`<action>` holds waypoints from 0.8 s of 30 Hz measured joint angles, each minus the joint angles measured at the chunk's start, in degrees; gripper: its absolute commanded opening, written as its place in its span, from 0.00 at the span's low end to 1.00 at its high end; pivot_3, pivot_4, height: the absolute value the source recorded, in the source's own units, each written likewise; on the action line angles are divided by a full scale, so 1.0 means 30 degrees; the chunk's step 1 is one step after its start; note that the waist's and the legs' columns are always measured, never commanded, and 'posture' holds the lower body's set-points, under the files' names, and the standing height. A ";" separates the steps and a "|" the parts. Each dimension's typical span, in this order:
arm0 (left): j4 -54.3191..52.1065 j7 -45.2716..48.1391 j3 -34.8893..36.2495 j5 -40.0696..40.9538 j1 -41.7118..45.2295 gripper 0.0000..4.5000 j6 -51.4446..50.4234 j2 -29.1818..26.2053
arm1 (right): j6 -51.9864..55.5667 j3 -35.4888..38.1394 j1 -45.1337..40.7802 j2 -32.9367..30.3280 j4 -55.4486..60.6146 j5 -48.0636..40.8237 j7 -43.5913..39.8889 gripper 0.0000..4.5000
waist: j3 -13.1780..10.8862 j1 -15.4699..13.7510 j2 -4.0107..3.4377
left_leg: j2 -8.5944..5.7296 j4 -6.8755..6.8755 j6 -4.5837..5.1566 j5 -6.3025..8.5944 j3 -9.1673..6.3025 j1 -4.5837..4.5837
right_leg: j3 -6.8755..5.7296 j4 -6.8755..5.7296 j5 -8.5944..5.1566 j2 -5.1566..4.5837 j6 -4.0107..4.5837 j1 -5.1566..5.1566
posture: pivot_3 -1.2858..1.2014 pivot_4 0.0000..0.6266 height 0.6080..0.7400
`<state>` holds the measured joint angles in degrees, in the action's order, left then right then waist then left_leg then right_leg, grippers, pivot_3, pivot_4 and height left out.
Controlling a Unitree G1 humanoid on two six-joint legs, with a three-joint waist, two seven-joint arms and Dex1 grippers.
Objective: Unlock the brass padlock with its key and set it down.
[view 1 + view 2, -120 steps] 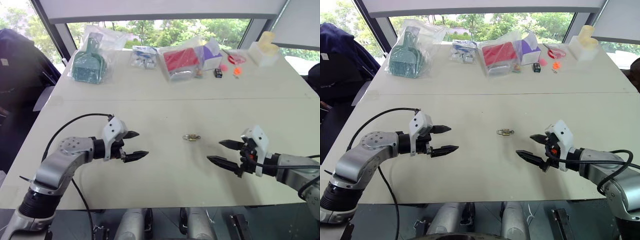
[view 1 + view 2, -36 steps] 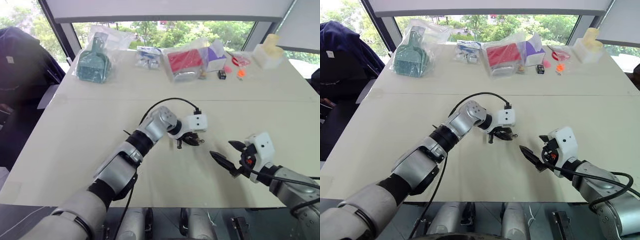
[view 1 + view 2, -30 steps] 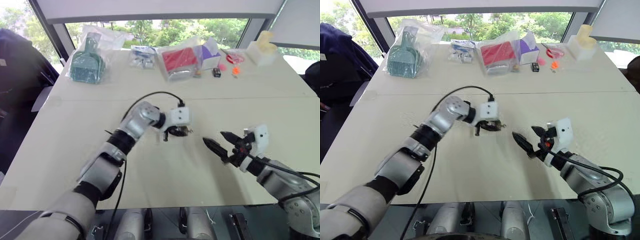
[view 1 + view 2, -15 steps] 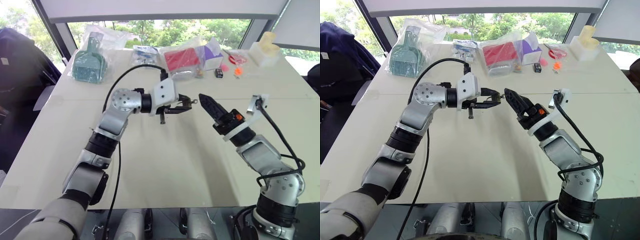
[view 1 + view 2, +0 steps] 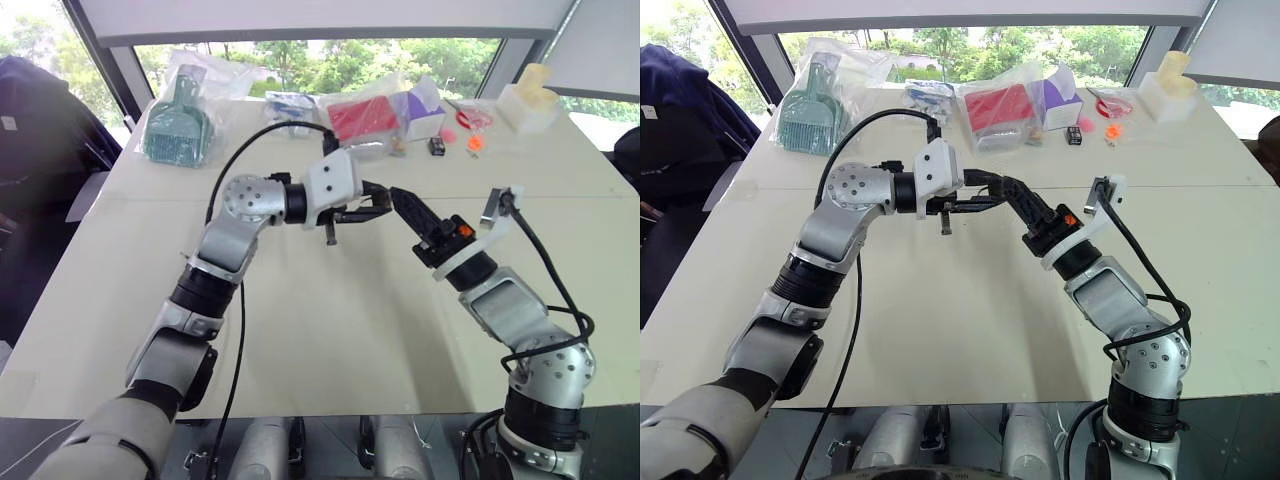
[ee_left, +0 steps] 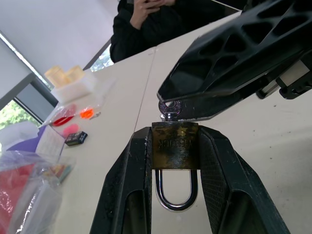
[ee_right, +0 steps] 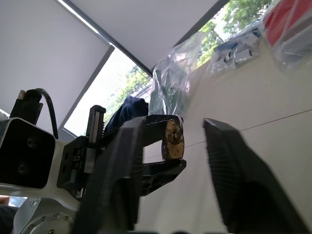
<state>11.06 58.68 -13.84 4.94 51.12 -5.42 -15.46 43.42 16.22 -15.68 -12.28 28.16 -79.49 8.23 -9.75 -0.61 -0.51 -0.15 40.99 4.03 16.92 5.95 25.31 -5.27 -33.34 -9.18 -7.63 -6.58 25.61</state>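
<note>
The padlock's shackle is inside my left gripper's fingers, so my right gripper will take the padlock's body [image 7: 174,145] and free my left gripper to hook the shackle.
My left gripper [image 5: 366,208] is raised above the table [image 5: 300,340] and points across to the right, shut on the brass padlock [image 6: 174,145]. The lock's shackle faces the left wrist camera. The silvery key [image 6: 169,106] sticks out of the lock's far end. My right gripper [image 5: 1002,186] reaches in from the right to that end. In the right wrist view its fingers [image 7: 219,146] stand apart on either side of the padlock [image 7: 173,139], and a gap shows on both sides of the key.
Along the table's far edge lie a bagged green scoop [image 5: 180,125], a bagged red item [image 5: 362,120], a purple box [image 5: 425,100], a small black box [image 5: 436,146] and a white block [image 5: 527,98]. A person in dark clothes [image 6: 146,22] sits beyond the table.
The left gripper took the padlock off the table and lifted it. The right arm rose, rolled and swung left until its fingertips reached the key end of the lock.
</note>
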 measured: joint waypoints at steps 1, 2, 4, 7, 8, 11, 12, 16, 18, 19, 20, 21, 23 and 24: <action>0.0000 -0.0038 0.0000 0.0048 0.0000 0.17 0.0005 0.0006 | -0.0040 -0.0085 0.0000 -0.0027 0.0000 -0.0063 0.0081 0.02 | 0.0000 0.0002 0.0000 | 0.0000 0.0000 0.0001 0.0000 0.0000 0.0000 | 0.0001 0.0000 0.0000 0.0000 0.0000 -0.0001 | 0.52 0.24 0.96; 0.0000 -0.0055 -0.0002 0.0067 0.0000 0.17 0.0032 0.0003 | -0.0071 -0.0120 0.0000 -0.0047 -0.0003 -0.0092 0.0165 0.02 | 0.0000 -0.0003 0.0000 | 0.0000 0.0000 -0.0002 -0.0001 0.0000 0.0000 | 0.0001 0.0000 0.0000 0.0000 0.0000 -0.0001 | 0.52 0.24 0.96; 0.0000 -0.0083 -0.0005 0.0065 -0.0005 0.17 0.0269 -0.0009 | -0.0189 -0.0210 0.0001 -0.0055 -0.0003 -0.0197 0.0314 0.02 | 0.0000 -0.0005 0.0000 | 0.0000 0.0000 0.0000 -0.0001 0.0000 0.0000 | 0.0001 0.0001 0.0000 0.0000 0.0000 -0.0002 | 0.52 0.24 0.96; 0.0011 -0.0284 -0.0083 -0.0260 -0.0102 0.17 0.1070 -0.0055 | -0.0367 -0.0401 0.0001 -0.0080 0.0001 -0.0237 0.0430 0.02 | 0.0000 -0.0001 0.0000 | 0.0000 0.0000 -0.0001 -0.0001 -0.0001 -0.0002 | 0.0000 0.0001 0.0000 0.0000 0.0000 -0.0002 | 0.52 0.24 0.96; 0.0047 -0.0435 -0.0166 -0.0430 -0.0178 0.17 0.1551 -0.0096 | -0.0455 -0.0463 0.0001 -0.0079 0.0000 -0.0238 0.0532 0.02 | 0.0000 -0.0003 0.0000 | 0.0000 0.0000 -0.0002 -0.0002 0.0000 -0.0001 | 0.0000 0.0001 0.0000 0.0000 0.0000 -0.0002 | 0.52 0.24 0.96; 0.0556 -0.1039 -0.0393 -0.1314 -0.0346 0.17 0.3704 -0.0115 | -0.0799 -0.0582 -0.0060 0.0028 -0.0115 -0.0260 0.0938 0.02 | 0.0000 -0.0013 0.0000 | 0.0000 0.0000 -0.0001 -0.0001 0.0001 -0.0002 | 0.0001 0.0003 0.0000 -0.0001 0.0001 -0.0002 | 0.52 0.24 0.96; 0.0816 -0.1363 -0.0433 -0.1643 -0.0386 0.17 0.4508 -0.0094 | -0.0943 -0.0636 -0.0142 0.0119 -0.0195 -0.0266 0.1103 0.02 | 0.0000 -0.0011 0.0000 | 0.0000 0.0000 0.0002 0.0001 0.0001 -0.0002 | 0.0000 0.0003 0.0000 -0.0002 0.0001 -0.0002 | 0.52 0.24 0.96; 0.1754 -0.2653 -0.0630 -0.2971 -0.0404 0.17 0.7100 -0.0058 | -0.1486 -0.0738 -0.0341 0.0592 -0.0542 -0.0523 0.1714 0.02 | 0.0000 -0.0017 0.0000 | 0.0001 0.0000 0.0003 0.0002 0.0001 -0.0002 | 0.0001 0.0004 0.0001 -0.0002 0.0000 -0.0002 | 0.52 0.24 0.96; 0.2246 -0.3772 -0.0803 -0.3950 -0.0403 0.17 0.8491 -0.0006 | -0.1721 -0.0752 -0.0507 0.0737 -0.0704 -0.0643 0.2041 0.02 | 0.0000 -0.0023 0.0000 | 0.0001 -0.0001 0.0005 0.0003 0.0003 -0.0003 | 0.0001 0.0004 0.0003 -0.0004 -0.0001 -0.0003 | 0.52 0.24 0.96; 0.2464 -0.4391 -0.0892 -0.4486 -0.0402 0.17 0.9185 0.0000 | -0.1820 -0.0763 -0.0587 0.0759 -0.0766 -0.0697 0.2154 0.02 | 0.0000 -0.0025 0.0000 | 0.0001 0.0000 0.0010 0.0006 0.0003 -0.0002 | -0.0001 0.0005 0.0003 -0.0004 -0.0002 -0.0003 | 0.52 0.24 0.96; 0.2707 -0.5021 -0.0931 -0.5063 -0.0395 0.17 0.9888 0.0007 | -0.1929 -0.0780 -0.0667 0.0798 -0.0822 -0.0759 0.2241 0.02 | 0.0000 -0.0022 0.0000 | 0.0001 -0.0001 0.0010 0.0006 0.0003 -0.0003 | 0.0000 0.0004 0.0003 -0.0004 -0.0002 -0.0003 | 0.52 0.24 0.96; 0.3036 -0.6167 -0.1022 -0.6064 -0.0375 0.17 1.1001 -0.0013 | -0.2106 -0.0798 -0.0790 0.0892 -0.0865 -0.0829 0.2390 0.02 | 0.0000 -0.0017 0.0000 | 0.0001 -0.0003 0.0011 0.0006 0.0003 -0.0003 | 0.0000 0.0005 0.0004 -0.0005 -0.0004 -0.0003 | 0.52 0.24 0.96; 0.3697 -0.8206 -0.1139 -0.8015 -0.0210 0.17 1.2943 -0.0154 | -0.2358 -0.0800 -0.0954 0.1107 -0.0905 -0.1021 0.2671 0.02 | 0.0000 -0.0021 0.0000 | 0.0002 -0.0005 0.0012 0.0007 0.0004 -0.0004 | -0.0001 0.0003 0.0007 -0.0004 -0.0007 -0.0003 | 0.52 0.24 0.96; 0.4029 -0.9082 -0.1185 -0.8923 -0.0098 0.17 1.3731 -0.0269 | -0.2479 -0.0802 -0.1026 0.1269 -0.0995 -0.1196 0.2828 0.02 | 0.0000 -0.0017 0.0000 | 0.0003 -0.0005 0.0012 0.0007 0.0005 -0.0005 | 0.0000 0.0002 0.0008 -0.0005 -0.0008 -0.0003 | 0.52 0.24 0.96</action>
<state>23.15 31.44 -17.39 -21.82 50.83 35.78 -16.27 35.98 13.81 -18.76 -8.48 25.17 -83.08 16.71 -9.75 -0.66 -0.51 -0.15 40.98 4.06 16.94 5.96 25.29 -5.27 -33.34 -9.16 -7.64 -6.60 25.60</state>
